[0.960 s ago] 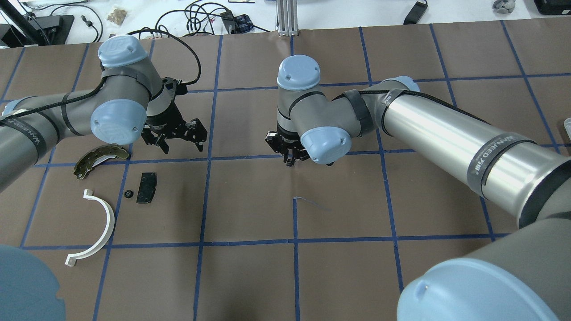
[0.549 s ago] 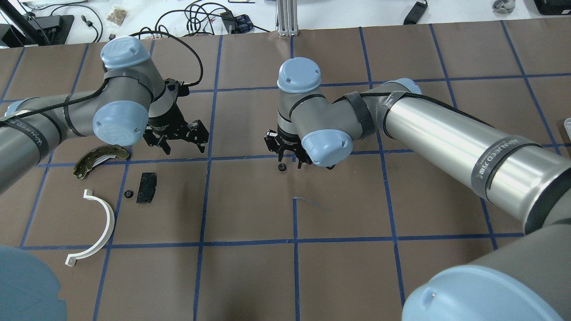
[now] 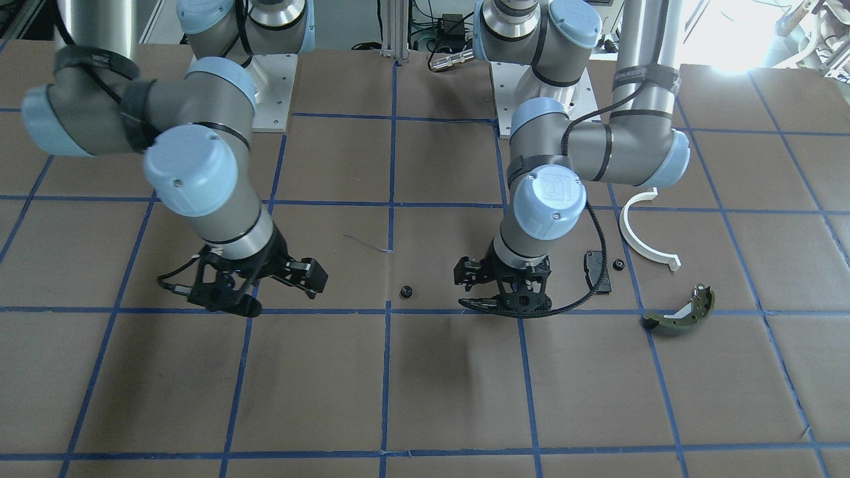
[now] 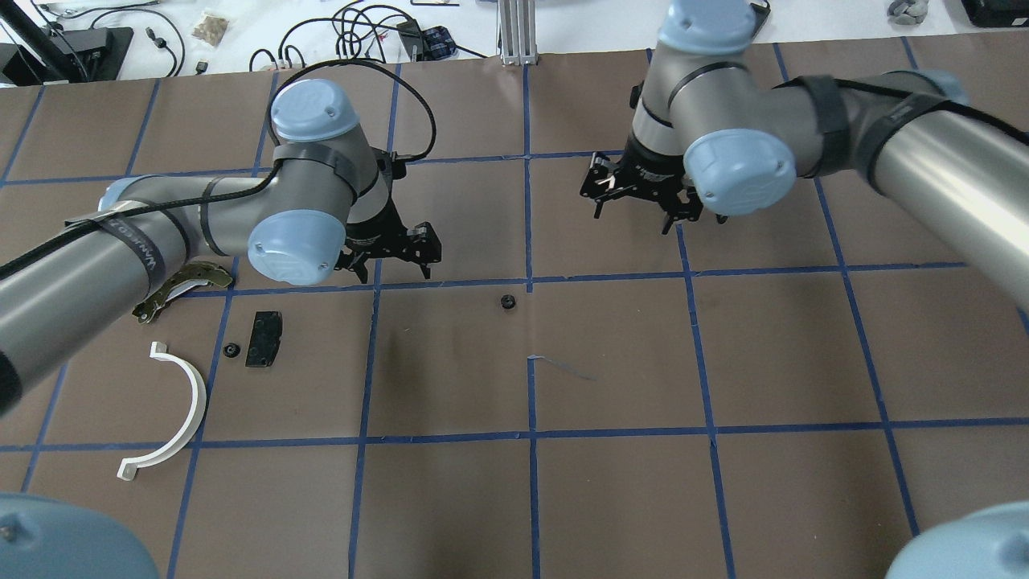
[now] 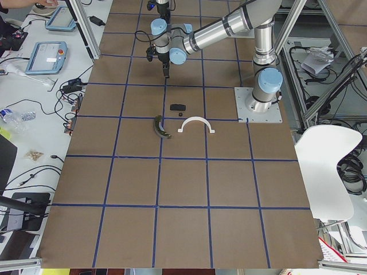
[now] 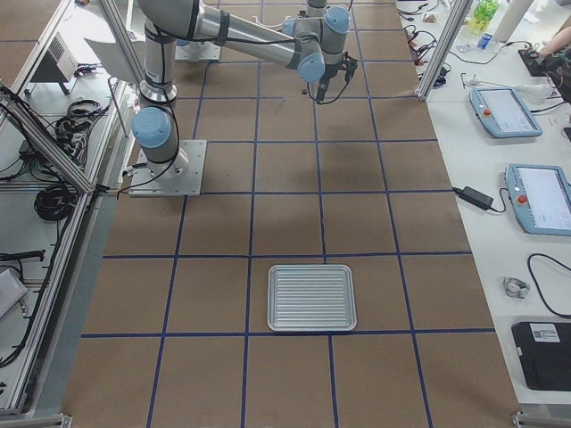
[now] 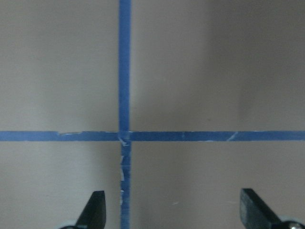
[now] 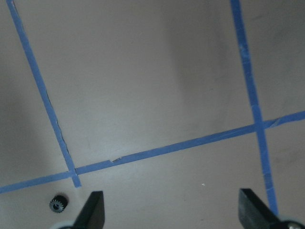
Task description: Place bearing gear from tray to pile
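My left gripper is to go next to the lone bearing gear by the blue tape crossing, away from the pile, and close on its toothed edge [image 3: 406, 291].
The bearing gear [image 4: 507, 302], small and black, lies alone on the brown paper by a tape crossing; it also shows in the front view [image 3: 406, 291] and the right wrist view [image 8: 57, 204]. The pile is at the left: a black pad [image 4: 264, 338], a white half-ring arc [image 4: 181, 410], an olive-green shoe [image 4: 181, 285] and a second small gear [image 4: 231, 350]. My left gripper [image 4: 391, 256] is open and empty, left of the lone gear. My right gripper [image 4: 639, 205] is open and empty, beyond and right of it. Both wrist views show the jaws wide apart.
A ribbed silver tray [image 6: 312, 297] lies far off on the robot's right side, seen only in the exterior right view. Blue tape lines grid the brown table cover. Cables and small items lie on the white bench [image 4: 241, 32] beyond the far edge.
My right gripper let the gear go on the table, then pulled away up and to the right. My left gripper moved right, closer to the gear. The pile has not moved.
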Action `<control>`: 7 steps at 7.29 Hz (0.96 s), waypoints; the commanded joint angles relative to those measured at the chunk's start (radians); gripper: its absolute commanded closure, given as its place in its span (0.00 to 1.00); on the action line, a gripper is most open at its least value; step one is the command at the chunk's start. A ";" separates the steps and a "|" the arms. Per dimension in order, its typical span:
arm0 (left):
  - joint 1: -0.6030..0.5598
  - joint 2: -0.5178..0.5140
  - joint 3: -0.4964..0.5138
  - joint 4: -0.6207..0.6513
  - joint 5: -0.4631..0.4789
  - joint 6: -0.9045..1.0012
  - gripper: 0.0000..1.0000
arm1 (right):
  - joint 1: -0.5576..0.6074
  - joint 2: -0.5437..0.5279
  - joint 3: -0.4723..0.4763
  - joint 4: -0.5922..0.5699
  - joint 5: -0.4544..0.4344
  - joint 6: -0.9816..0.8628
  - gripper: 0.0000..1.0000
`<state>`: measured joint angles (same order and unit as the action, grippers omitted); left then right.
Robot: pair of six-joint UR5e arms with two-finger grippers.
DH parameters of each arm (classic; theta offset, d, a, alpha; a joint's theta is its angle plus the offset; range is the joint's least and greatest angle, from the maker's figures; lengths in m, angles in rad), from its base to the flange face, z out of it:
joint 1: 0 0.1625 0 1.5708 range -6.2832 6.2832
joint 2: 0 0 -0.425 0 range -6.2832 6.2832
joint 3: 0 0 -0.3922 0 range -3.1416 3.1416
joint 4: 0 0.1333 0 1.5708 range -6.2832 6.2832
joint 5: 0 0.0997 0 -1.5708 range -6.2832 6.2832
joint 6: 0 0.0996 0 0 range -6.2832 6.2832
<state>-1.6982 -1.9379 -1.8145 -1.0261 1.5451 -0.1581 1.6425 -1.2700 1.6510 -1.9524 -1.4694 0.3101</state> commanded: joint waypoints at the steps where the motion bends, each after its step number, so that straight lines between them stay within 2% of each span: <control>1: -0.142 -0.073 0.010 0.172 -0.003 -0.096 0.00 | -0.104 -0.089 -0.113 0.176 -0.023 -0.251 0.00; 2: -0.179 -0.108 0.014 0.184 -0.002 -0.141 0.00 | -0.101 -0.106 -0.228 0.332 -0.107 -0.264 0.00; 3: -0.208 -0.131 0.029 0.202 -0.002 -0.162 0.00 | -0.096 -0.144 -0.313 0.443 -0.108 -0.314 0.00; 4: -0.227 -0.154 0.050 0.202 -0.002 -0.181 0.00 | -0.063 -0.214 -0.325 0.458 -0.083 -0.309 0.00; 5: -0.236 -0.167 0.046 0.202 0.003 -0.195 0.02 | -0.008 -0.239 -0.317 0.472 -0.100 -0.296 0.00; 6: -0.236 -0.167 0.043 0.202 0.004 -0.190 0.11 | 0.005 -0.226 -0.289 0.472 -0.100 -0.296 0.00; 7: -0.236 -0.167 0.041 0.198 0.010 -0.189 0.49 | 0.003 -0.203 -0.216 0.452 -0.104 -0.311 0.00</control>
<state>-1.9318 -2.1019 -1.7719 -0.8254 1.5499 -0.3463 1.6355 -1.4878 1.3736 -1.4898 -1.5690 0.0091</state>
